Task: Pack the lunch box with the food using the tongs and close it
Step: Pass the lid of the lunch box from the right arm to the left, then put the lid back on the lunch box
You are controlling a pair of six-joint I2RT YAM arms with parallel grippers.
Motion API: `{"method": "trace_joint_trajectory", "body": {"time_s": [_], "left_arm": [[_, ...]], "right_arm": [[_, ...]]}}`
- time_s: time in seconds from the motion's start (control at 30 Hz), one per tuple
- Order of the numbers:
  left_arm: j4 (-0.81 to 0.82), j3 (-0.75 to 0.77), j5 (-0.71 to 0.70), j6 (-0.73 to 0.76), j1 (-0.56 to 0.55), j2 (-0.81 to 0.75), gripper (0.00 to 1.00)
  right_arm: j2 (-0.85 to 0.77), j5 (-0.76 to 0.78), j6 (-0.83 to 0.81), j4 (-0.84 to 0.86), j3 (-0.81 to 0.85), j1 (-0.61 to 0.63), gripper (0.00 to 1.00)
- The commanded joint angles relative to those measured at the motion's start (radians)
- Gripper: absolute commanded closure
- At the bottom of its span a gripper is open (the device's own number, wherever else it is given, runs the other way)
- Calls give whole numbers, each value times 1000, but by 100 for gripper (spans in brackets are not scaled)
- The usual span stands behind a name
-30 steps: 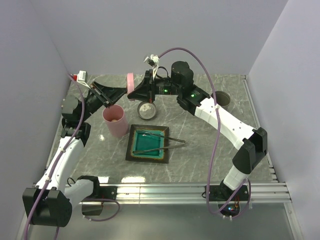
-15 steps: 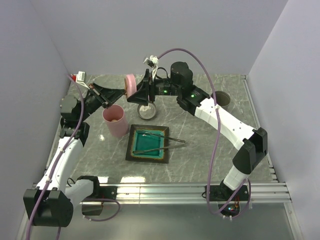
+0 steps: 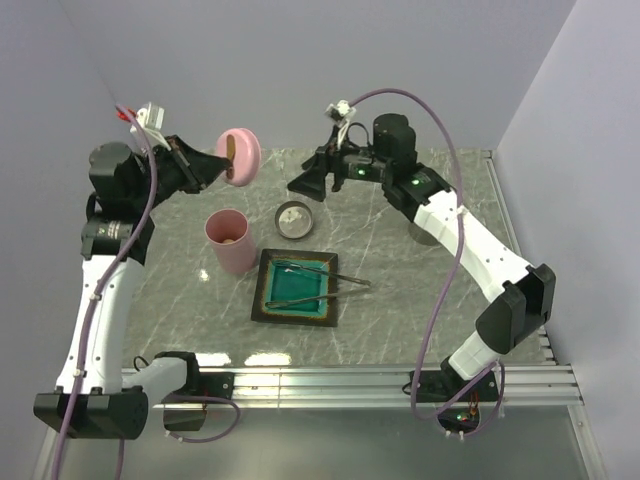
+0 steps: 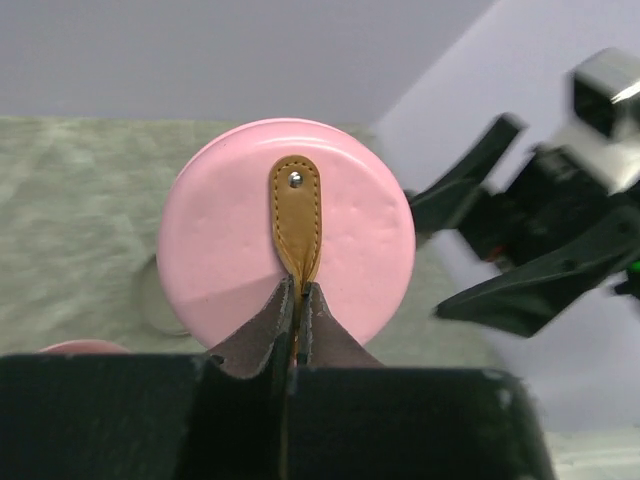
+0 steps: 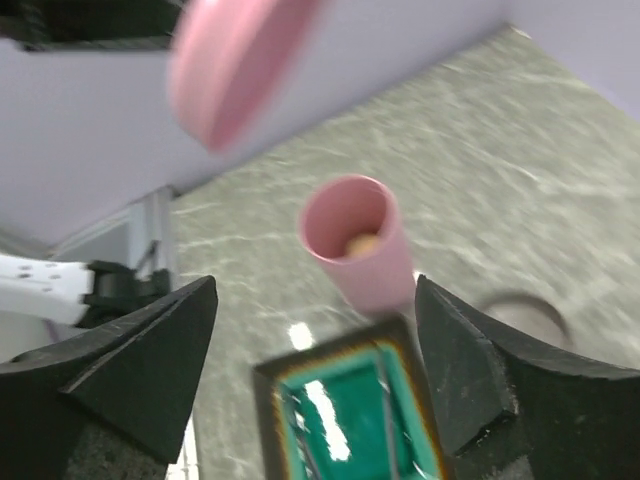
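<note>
My left gripper needs to let go of the pink lid on the open rim of the lunch box (image 3: pixel 230 226), over the beige food.
The pink lid (image 3: pixel 240 153) hangs in the air above and behind the lunch box (image 3: pixel 231 241), face toward the left wrist camera. My left gripper (image 4: pixel 297 296) is shut on the lid's brown strap (image 4: pixel 296 213). The lunch box (image 5: pixel 361 250) stands upright and uncovered, with a beige piece of food (image 5: pixel 362 243) inside. My right gripper (image 3: pixel 306 181) is open and empty, to the right of the lid (image 5: pixel 236 64) and apart from it. The tongs (image 3: pixel 322 275) lie across the green plate (image 3: pixel 296 290).
A small metal bowl (image 3: pixel 294 219) sits between the lunch box and my right gripper, behind the plate (image 5: pixel 352 420). Walls stand close on the left, back and right. A metal rail (image 3: pixel 380 380) runs along the near table edge.
The right gripper let go of the lid, opened wide and pulled back to the right. The left gripper closed on the lid's strap and lifted it up and to the left.
</note>
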Motion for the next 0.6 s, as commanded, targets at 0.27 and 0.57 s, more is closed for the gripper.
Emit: {"method": "trace_joint_trajectory", "body": {"time_s": [0.27,0.57], "left_arm": [[-739,336,-258,600,3,257,100],[-776,356,-258,643,-3,331,100]], "right_arm": [[-111,154,-261,-292,-17,-120,8],[-143,217,-304,-312,-68,-128,6]]}}
